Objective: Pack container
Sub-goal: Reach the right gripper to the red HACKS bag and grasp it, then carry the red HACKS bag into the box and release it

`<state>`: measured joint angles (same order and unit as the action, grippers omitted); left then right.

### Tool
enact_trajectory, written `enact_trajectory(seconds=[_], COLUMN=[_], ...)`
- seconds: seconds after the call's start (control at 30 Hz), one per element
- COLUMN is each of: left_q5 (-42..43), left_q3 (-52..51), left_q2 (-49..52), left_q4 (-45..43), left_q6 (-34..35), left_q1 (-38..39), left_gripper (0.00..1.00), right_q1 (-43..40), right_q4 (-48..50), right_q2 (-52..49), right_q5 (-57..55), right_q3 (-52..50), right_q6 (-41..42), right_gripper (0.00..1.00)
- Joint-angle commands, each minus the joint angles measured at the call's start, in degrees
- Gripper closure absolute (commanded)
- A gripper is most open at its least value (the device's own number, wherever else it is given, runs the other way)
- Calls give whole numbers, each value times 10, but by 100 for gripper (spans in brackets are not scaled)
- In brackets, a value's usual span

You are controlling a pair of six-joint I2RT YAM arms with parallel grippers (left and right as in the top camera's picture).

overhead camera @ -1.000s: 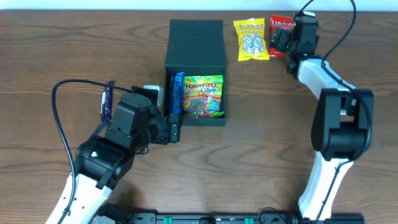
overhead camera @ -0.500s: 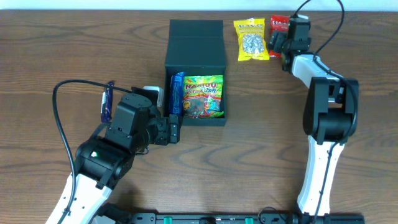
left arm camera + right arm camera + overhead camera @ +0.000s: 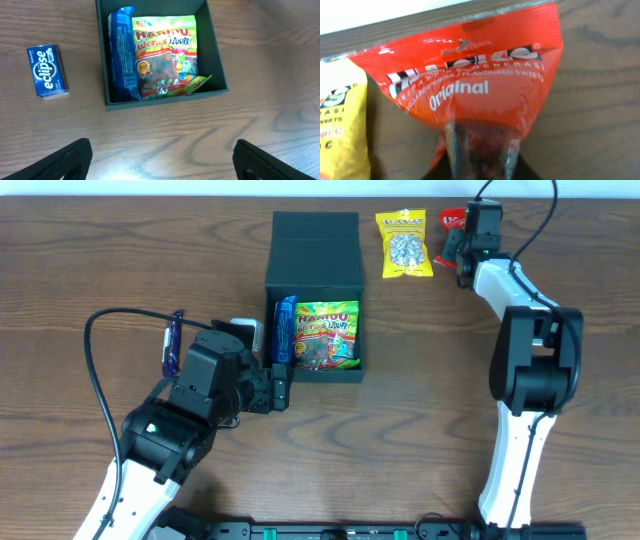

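The robot's right gripper needs to release the red snack packet on top of the Haribo bag inside the container (image 3: 321, 320).
The container (image 3: 315, 252) is a dark box standing open at mid-table, its flap lid laid back. Inside it a Haribo bag (image 3: 327, 335) lies flat and a blue packet (image 3: 284, 330) stands on edge along the left wall. My left gripper (image 3: 283, 385) hovers open just in front of the box, and the left wrist view shows the container's near wall (image 3: 165, 97) with bare wood between the fingertips (image 3: 70, 160). At the back right my right gripper (image 3: 460, 246) is shut on a red snack packet (image 3: 453, 220), whose lower end is pinched between the jaws (image 3: 470, 90).
A yellow snack packet (image 3: 405, 243) lies just left of the red one, close to the table's back edge. A blue Eclipse pack (image 3: 47, 70) lies on the wood left of the box, beside the left arm's cable.
My right gripper has closed onto the red packet and shifted slightly toward the back edge. The left arm and the box contents have not moved.
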<state>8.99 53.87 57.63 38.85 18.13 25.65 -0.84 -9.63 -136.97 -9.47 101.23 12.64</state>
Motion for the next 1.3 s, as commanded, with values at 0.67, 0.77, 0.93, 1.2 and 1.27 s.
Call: enact_trajectory(seconds=[0.67, 0.77, 0.93, 1.2, 1.27], left_q5=[-6, -6, -2, 35, 36], left_q3=[12, 12, 12, 12, 12], left_q2=[-3, -3, -4, -43, -64], left_q4=[3, 3, 8, 19, 24], left_q6=[-31, -32, -32, -32, -32], left_q1=[-1, -1, -1, -1, -1], left_gripper=[8, 8, 8, 8, 8], right_q1=[111, 151, 210, 283, 292], right_q4=[-268, -288, -304, -313, -318], right_q2=[263, 292, 310, 309, 309], right_q5=[29, 29, 62, 207, 224], right_q3=[-22, -22, -22, -24, -24], right_q6=[-61, -61, -110, -313, -360], right_gripper=[99, 99, 99, 98, 99])
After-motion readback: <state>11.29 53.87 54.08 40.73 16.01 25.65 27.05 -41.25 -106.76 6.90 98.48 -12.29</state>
